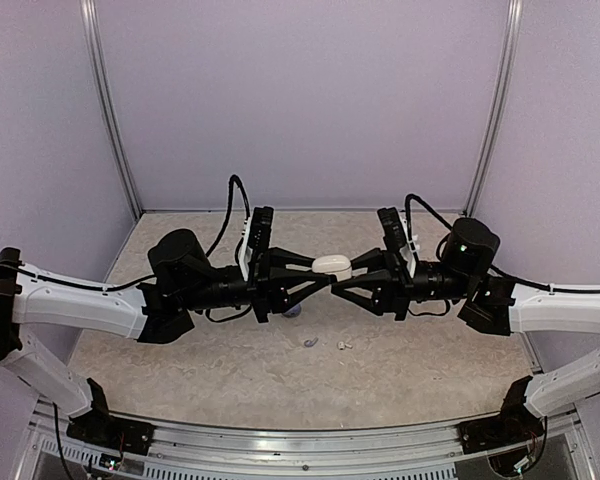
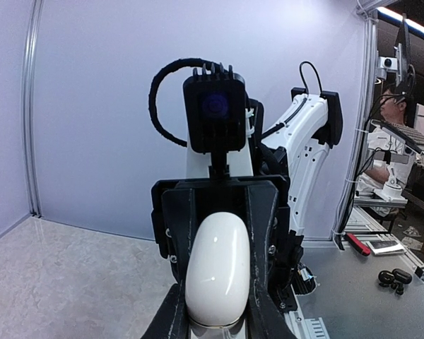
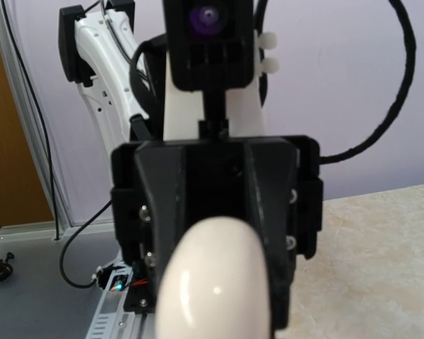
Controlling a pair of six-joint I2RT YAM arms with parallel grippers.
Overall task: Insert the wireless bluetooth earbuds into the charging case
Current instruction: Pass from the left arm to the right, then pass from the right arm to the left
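My left gripper should open its fingers, as they straddle the seam of the charging case, and take the charging case's lid (image 2: pixel 219 258) higher up before swinging it open.
A white oval charging case (image 1: pixel 332 265) is held in the air over the middle of the table, lid closed. My left gripper (image 1: pixel 323 271) and my right gripper (image 1: pixel 343 272) meet nose to nose and both are shut on it from opposite sides. In the left wrist view the case (image 2: pixel 218 272) sits between my fingers (image 2: pixel 168 314), with the right gripper's fingers clasping its far end. The right wrist view shows the case (image 3: pixel 215 282) close up and blurred. A lilac earbud (image 1: pixel 310 342) and a white earbud (image 1: pixel 342 344) lie on the table below.
A small lilac thing (image 1: pixel 293 310) lies on the table (image 1: pixel 430 350) under the left gripper, partly hidden. Lilac walls enclose the back and sides. The metal rail (image 1: pixel 310 445) runs along the near edge.
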